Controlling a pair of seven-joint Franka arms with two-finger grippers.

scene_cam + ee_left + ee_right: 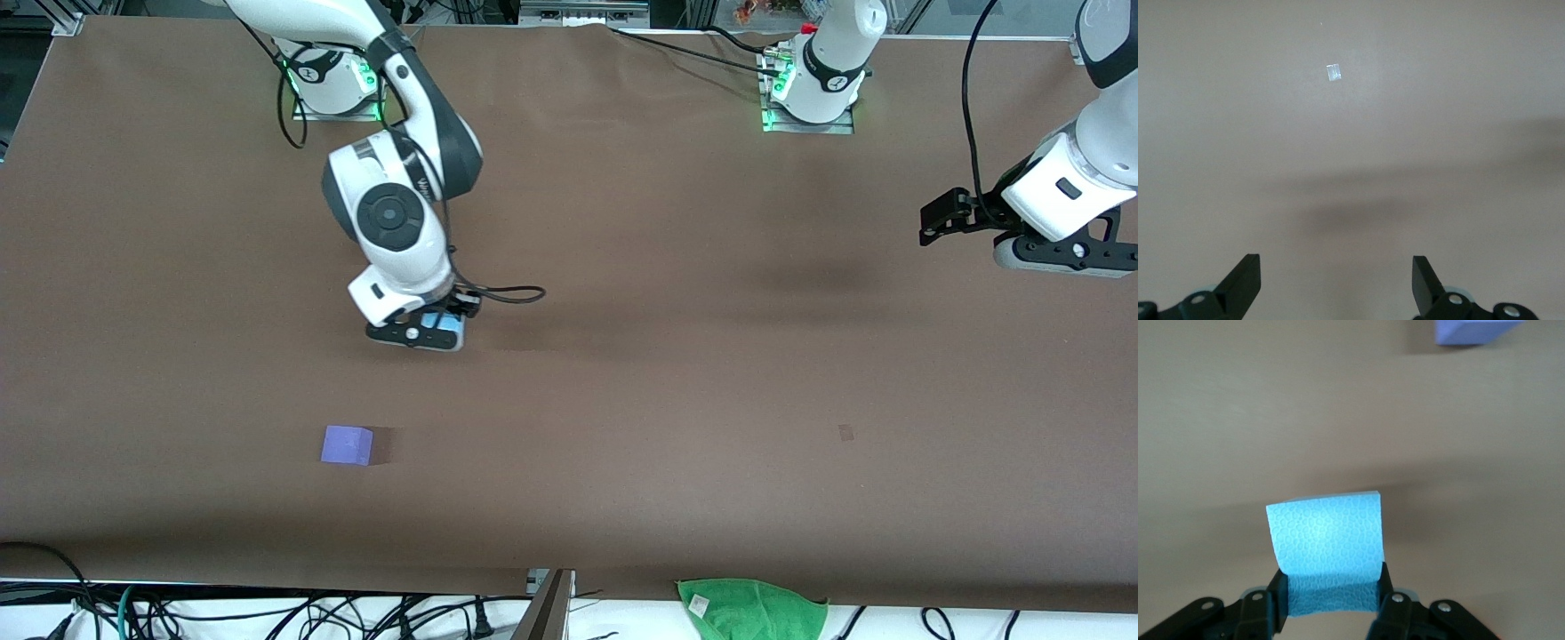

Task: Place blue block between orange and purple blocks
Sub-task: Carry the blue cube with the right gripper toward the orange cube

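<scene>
The blue block, now held over the brown table, will go down from my right gripper onto the bare table [364, 329] [1475, 563] between the purple block and the green-lit arm base.
A light sky-blue block [1326, 540] is clamped between the fingers of my right gripper [1330, 597], which is shut on it. In the front view the blue block [442, 324] shows just under the right gripper [428, 334], over the brown table toward the right arm's end. The purple block [347, 444] rests on the table, apart from the gripper, and its corner shows in the right wrist view [1475, 330]. The orange block is out of view. My left gripper [944, 220] waits at the left arm's end, open [1336, 267], with nothing between its fingers.
A green cloth [751, 609] lies off the table's front edge, beside cables. A small pale tape mark [845, 433] sits on the table toward the left arm's end; the left wrist view shows a small pale patch [1333, 73].
</scene>
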